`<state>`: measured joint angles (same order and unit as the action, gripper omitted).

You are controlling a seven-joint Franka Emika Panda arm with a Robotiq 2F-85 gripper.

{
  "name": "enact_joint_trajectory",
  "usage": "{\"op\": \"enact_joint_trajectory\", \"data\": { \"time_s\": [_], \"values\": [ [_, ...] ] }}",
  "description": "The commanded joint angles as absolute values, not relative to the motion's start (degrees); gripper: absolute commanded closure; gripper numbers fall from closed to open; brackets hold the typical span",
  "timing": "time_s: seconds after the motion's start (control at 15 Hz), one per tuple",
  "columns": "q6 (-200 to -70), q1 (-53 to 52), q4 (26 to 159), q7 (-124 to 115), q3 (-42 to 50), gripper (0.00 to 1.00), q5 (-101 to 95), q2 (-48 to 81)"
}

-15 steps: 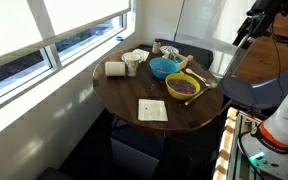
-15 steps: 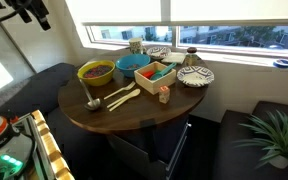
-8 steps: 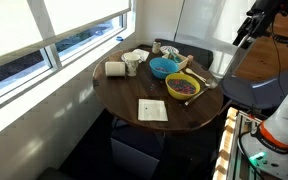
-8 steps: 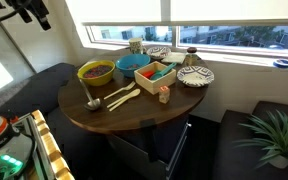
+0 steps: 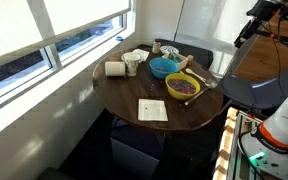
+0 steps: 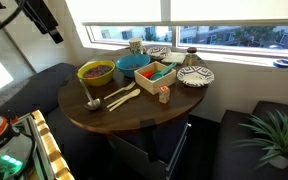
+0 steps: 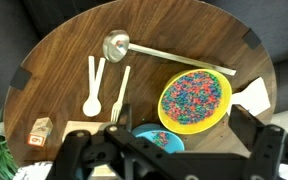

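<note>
The handle of the pale utensil (image 5: pixel 195 71) (image 7: pixel 99 75) lies between the wooden spoon and the fork, and my gripper should go to it next and close there.
My gripper (image 7: pixel 169 152) hangs open high above the round wooden table (image 7: pixel 64 40), holding nothing. Its two dark fingers (image 7: pixel 267 146) frame the bottom of the wrist view. Directly below lie a yellow bowl of coloured beads (image 7: pixel 195 100) and a blue bowl (image 7: pixel 154 140), partly hidden by the gripper body. A metal ladle (image 7: pixel 119 45), a white spoon (image 7: pixel 92 86) and a fork (image 7: pixel 120 95) lie to the left. In both exterior views the gripper (image 5: pixel 246 28) (image 6: pixel 46 22) is up beside the table's edge, well above the yellow bowl (image 5: pixel 183 87) (image 6: pixel 96 72).
A paper towel roll (image 5: pixel 115 69), a mug (image 5: pixel 132 64) and a white card (image 5: pixel 152 110) sit on the table. Patterned plates (image 6: pixel 195 76), a box of colourful things (image 6: pixel 156 74) and a small wooden block (image 6: pixel 165 95) are near the window. A plant (image 6: pixel 274 135) stands on the dark bench seat.
The gripper has shifted a little toward the table in the exterior views; it stays open. Nothing on the table has moved.
</note>
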<state>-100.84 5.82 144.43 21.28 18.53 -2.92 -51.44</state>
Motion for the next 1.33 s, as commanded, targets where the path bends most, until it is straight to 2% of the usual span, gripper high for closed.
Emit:
{"op": "enact_joint_trajectory", "data": {
  "time_s": [0.0,0.6,1.27],
  "values": [
    [-107.33,8.41,148.55,20.93,21.19,0.0,-4.41,-48.89],
    [-122.23,14.55,153.63,17.07,21.17,0.0,-7.85,-34.62],
    [-130.15,14.22,151.96,16.85,19.5,0.0,-6.51,-18.58]
  ]
}}
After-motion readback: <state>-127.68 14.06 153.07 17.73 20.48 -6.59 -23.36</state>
